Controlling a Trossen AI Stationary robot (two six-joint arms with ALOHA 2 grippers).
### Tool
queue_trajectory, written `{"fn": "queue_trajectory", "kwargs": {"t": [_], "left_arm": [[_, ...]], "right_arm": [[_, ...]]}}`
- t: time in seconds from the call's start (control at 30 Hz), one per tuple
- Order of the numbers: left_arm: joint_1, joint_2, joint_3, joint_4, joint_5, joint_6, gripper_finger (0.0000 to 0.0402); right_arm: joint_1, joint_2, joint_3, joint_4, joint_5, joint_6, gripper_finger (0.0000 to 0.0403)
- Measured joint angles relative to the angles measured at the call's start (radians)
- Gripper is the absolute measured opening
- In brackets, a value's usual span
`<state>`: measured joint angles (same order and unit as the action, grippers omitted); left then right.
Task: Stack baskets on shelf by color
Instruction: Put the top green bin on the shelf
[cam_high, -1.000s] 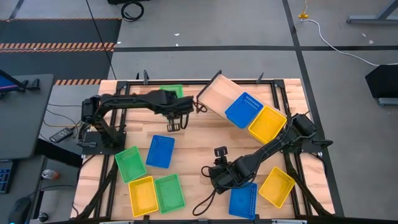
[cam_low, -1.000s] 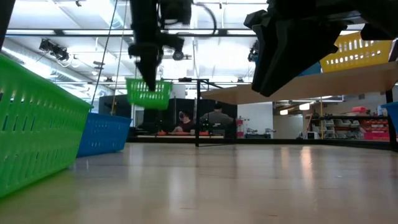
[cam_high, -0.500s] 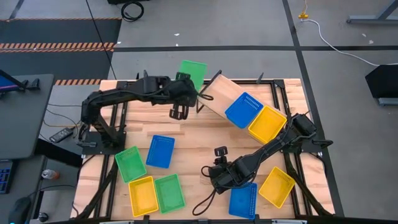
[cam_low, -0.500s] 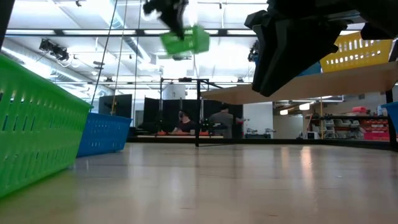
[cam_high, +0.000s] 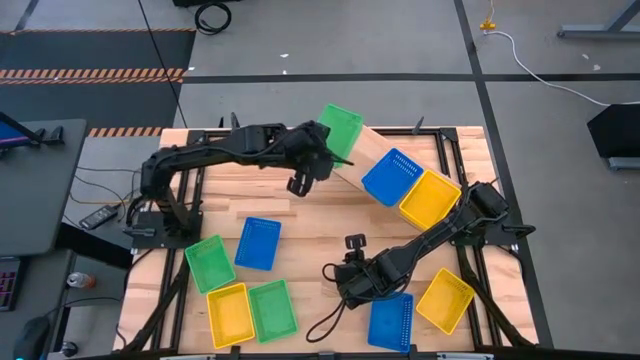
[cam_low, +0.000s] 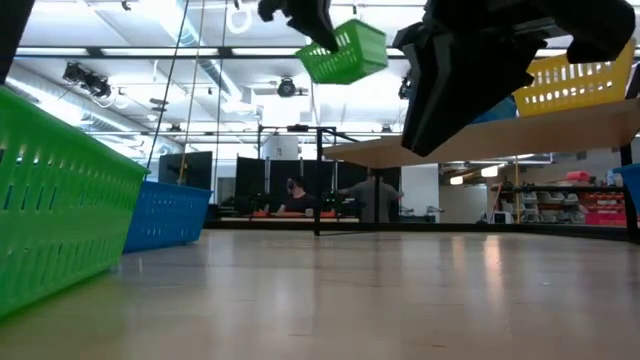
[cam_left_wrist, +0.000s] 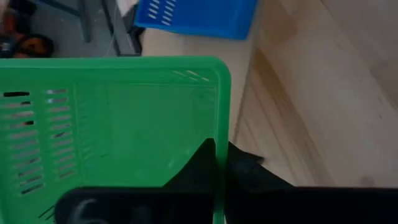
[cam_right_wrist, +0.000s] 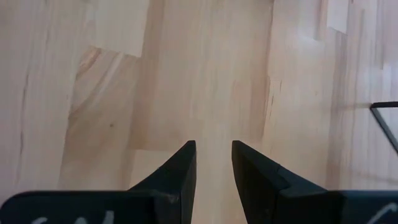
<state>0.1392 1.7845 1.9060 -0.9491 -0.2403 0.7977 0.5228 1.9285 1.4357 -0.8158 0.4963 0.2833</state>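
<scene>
Next, my left gripper lets go of the green basket on the shelf's bare end (cam_high: 363, 142) (cam_left_wrist: 165, 103) next to the blue basket.
My left gripper (cam_high: 322, 142) is shut on a green basket (cam_high: 340, 127) and holds it in the air over the raised left end of the shelf (cam_high: 358, 150); the low view shows this basket (cam_low: 345, 55) high above the table. A blue basket (cam_high: 392, 176) and a yellow basket (cam_high: 430, 197) lie side by side on the tilted shelf board. My right gripper (cam_high: 345, 287) hangs low over the near middle of the table, open (cam_right_wrist: 213, 163), with only bare wood below it. My left gripper (cam_left_wrist: 217, 152) pinches one wall of the green basket (cam_left_wrist: 219, 118) close to a corner. One finger (cam_left_wrist: 199, 165) is inside the basket and the other finger (cam_left_wrist: 244, 167) is outside. The basket is lifted clear and tilted (cam_low: 345, 55).
Several baskets lie on the tabletop: green (cam_high: 210, 263), blue (cam_high: 258, 242), yellow (cam_high: 228, 313) and green (cam_high: 273, 309) at near left; blue (cam_high: 391, 321) and yellow (cam_high: 444, 299) at near right. The right arm (cam_low: 470, 70) fills the low view's upper right.
My left gripper has carried the green basket up from near the table's far edge and then to the right, toward the shelf's raised end. The basket has turned and tipped on the way. The right arm has kept still.
</scene>
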Motion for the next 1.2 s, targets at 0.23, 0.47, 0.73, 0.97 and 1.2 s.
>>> {"fn": "queue_trajectory", "kwargs": {"t": [0.23,0.47,0.73,0.97,1.2], "left_arm": [[0.028,0.084,0.0,-0.004,0.04,0.071,0.0008],[0.029,0.137,0.0,0.015,0.033,0.131,0.0008],[0.064,0.143,0.0,0.026,0.115,0.131,0.0008],[0.091,0.143,0.0,0.032,0.193,0.132,0.0008],[0.1,0.148,0.0,0.04,0.207,0.187,0.0009]], "right_arm": [[0.002,0.0,0.0,-0.019,-0.035,0.08,0.0109],[0.032,0.0,0.0,-0.044,-0.053,0.162,0.0109],[0.099,-0.104,0.0,-0.043,0.041,0.245,0.0109],[0.144,-0.265,0.0,-0.048,0.16,0.256,0.0109],[0.197,-0.436,0.0,-0.155,0.241,0.38,0.0109]]}}
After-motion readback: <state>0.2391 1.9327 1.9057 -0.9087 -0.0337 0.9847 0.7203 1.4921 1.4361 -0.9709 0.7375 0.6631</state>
